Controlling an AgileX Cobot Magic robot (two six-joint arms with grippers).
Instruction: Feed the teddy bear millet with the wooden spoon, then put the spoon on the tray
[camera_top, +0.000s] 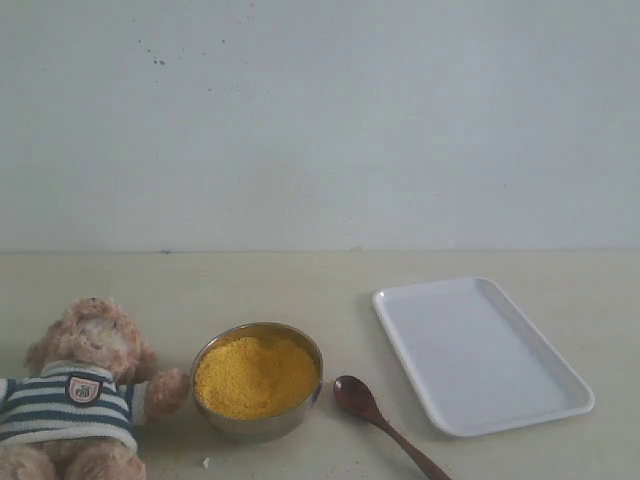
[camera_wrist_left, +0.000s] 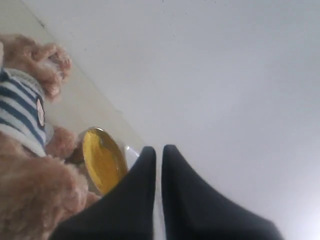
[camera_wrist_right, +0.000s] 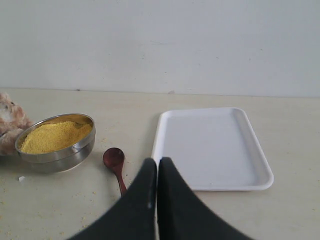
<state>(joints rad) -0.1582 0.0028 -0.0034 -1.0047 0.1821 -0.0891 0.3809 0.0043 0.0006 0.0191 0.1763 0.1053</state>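
Note:
The teddy bear will be grabbed by my left gripper by the side of its striped sweater (camera_top: 27, 412) (camera_wrist_left: 12, 121), above the leg farther from the steel bowl.
The teddy bear (camera_top: 85, 385) in its striped sweater lies at the front left of the table, also close in the left wrist view (camera_wrist_left: 30, 125). Beside it stands the steel bowl heaped with yellow millet (camera_top: 256, 376) (camera_wrist_right: 55, 136) (camera_wrist_left: 101, 160). The dark wooden spoon (camera_top: 375, 412) (camera_wrist_right: 115, 165) lies flat between bowl and white tray (camera_top: 478, 352) (camera_wrist_right: 212, 147), its handle pointing to the front. Neither gripper appears in the exterior view. My left gripper (camera_wrist_left: 159, 150) is shut and empty, near the bear. My right gripper (camera_wrist_right: 157, 162) is shut and empty, above the table in front of the tray.
A plain white wall rises behind the beige table (camera_top: 300, 280). A few spilled grains (camera_top: 206, 462) lie in front of the bowl.

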